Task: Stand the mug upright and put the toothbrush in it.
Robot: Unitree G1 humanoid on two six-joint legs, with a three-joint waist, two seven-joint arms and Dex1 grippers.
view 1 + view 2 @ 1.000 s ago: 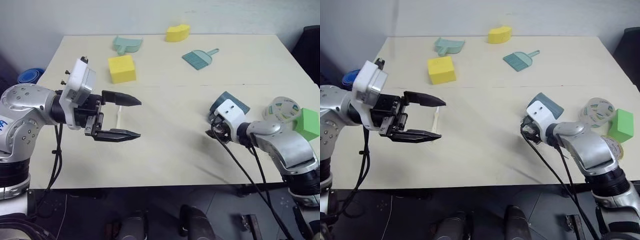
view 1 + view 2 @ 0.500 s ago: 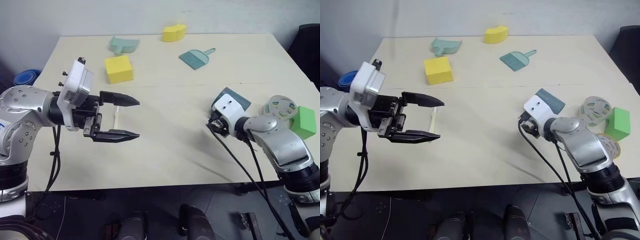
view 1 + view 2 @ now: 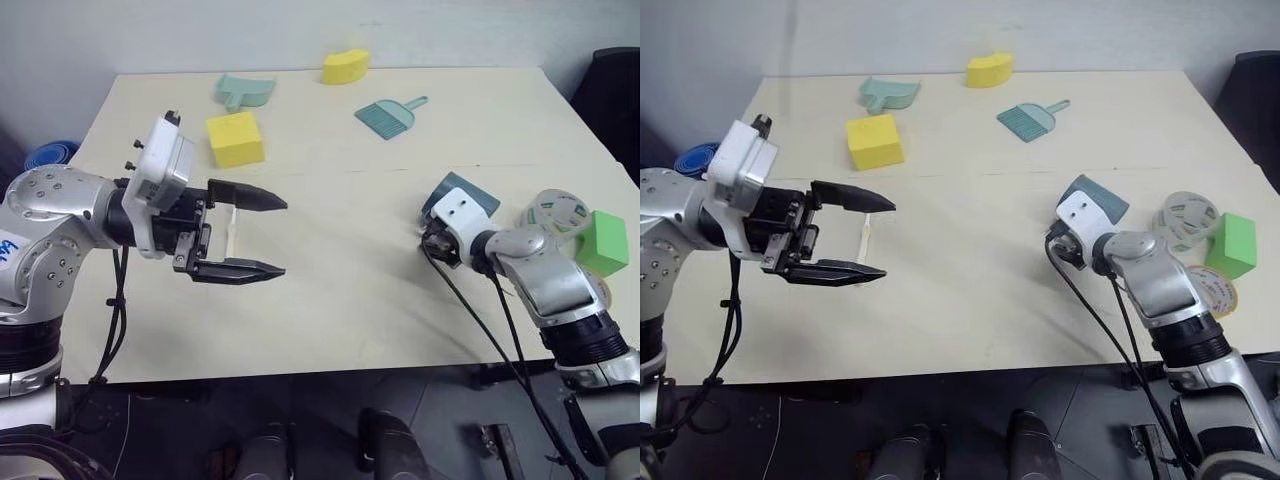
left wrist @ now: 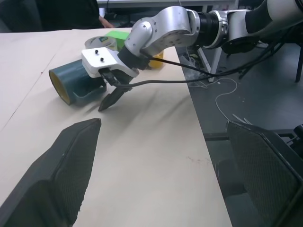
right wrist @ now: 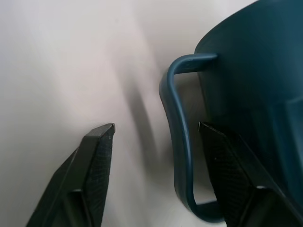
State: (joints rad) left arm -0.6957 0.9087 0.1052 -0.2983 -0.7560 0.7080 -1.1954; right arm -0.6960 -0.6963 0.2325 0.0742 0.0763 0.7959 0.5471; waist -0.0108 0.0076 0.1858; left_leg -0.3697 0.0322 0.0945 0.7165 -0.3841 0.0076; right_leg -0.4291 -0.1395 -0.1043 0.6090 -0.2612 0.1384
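The toothbrush handle's loose end needs to stay free for the mug. My left gripper should next go down to the middle of the toothbrush (image 3: 233,227) and close there.
The mug (image 3: 463,191) is dark slate-blue and lies on its side at the right of the table, its yellow inside (image 4: 58,87) showing in the left wrist view. My right gripper (image 5: 155,126) is open right at it, and the mug's handle (image 5: 176,142) stands between the two fingers without either one pressing on it. The toothbrush (image 3: 233,229), slim and cream, lies flat on the table at the left. My left gripper (image 3: 284,237) hovers above it, open wide and pointing to the right, with nothing held.
A yellow block (image 3: 235,138), a teal dustpan (image 3: 245,90), a yellow wedge (image 3: 345,66) and a teal hand brush (image 3: 388,115) lie at the back. A clear tape roll (image 3: 555,212), a green block (image 3: 603,243) and a yellow tape roll (image 3: 1212,290) sit right of the mug.
My right gripper has pushed forward to the mug, and its fingers now straddle the handle. The left arm has stayed where it was, still open.
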